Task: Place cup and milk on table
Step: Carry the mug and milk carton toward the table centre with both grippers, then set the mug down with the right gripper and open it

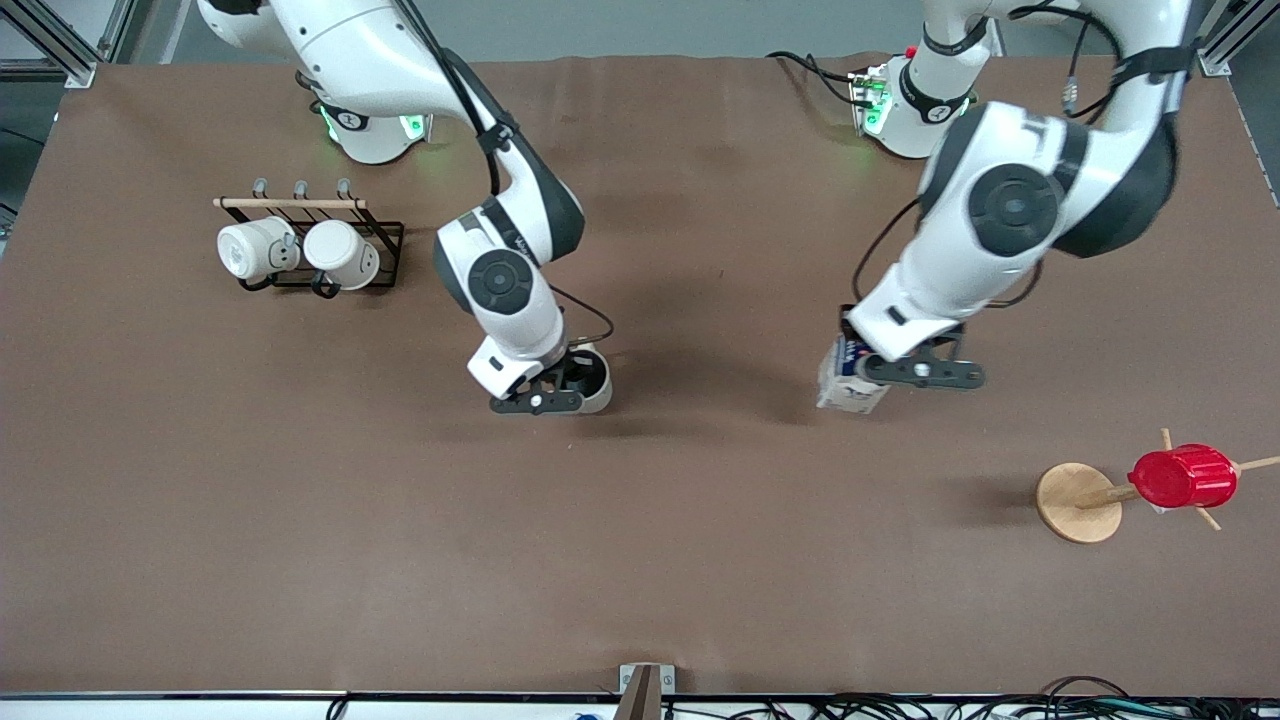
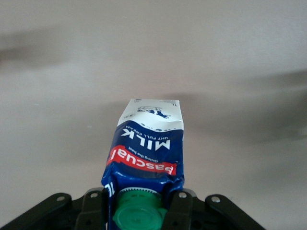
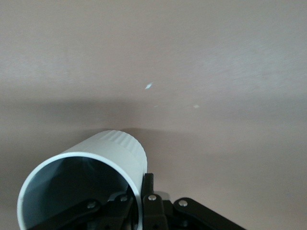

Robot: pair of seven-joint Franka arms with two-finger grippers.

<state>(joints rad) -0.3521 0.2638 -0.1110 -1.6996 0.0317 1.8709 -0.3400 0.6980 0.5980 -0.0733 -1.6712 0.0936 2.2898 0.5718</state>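
Note:
My left gripper needs to stand the milk carton on the table (image 1: 692, 380) close beside the cream-white cup, toward the peg stand.
My left gripper (image 1: 862, 372) is shut on the top of the blue-and-white milk carton (image 1: 850, 382), over the brown table (image 1: 700, 520) at the left arm's end. In the left wrist view the milk carton (image 2: 146, 153) hangs between the fingers (image 2: 178, 211) with its green cap (image 2: 136, 214) toward the camera. My right gripper (image 1: 570, 385) is shut on the rim of the cream-white cup (image 1: 592, 382), low over the middle of the table. In the right wrist view the cup (image 3: 96, 177) shows its grey inside, with one finger (image 3: 152, 203) outside the wall and one inside.
A black wire rack (image 1: 310, 235) with two whiter mugs (image 1: 255, 250) stands toward the right arm's end. A wooden peg stand (image 1: 1080, 500) carrying a red ribbed cup (image 1: 1182, 477) stands at the left arm's end, nearer to the front camera than the milk.

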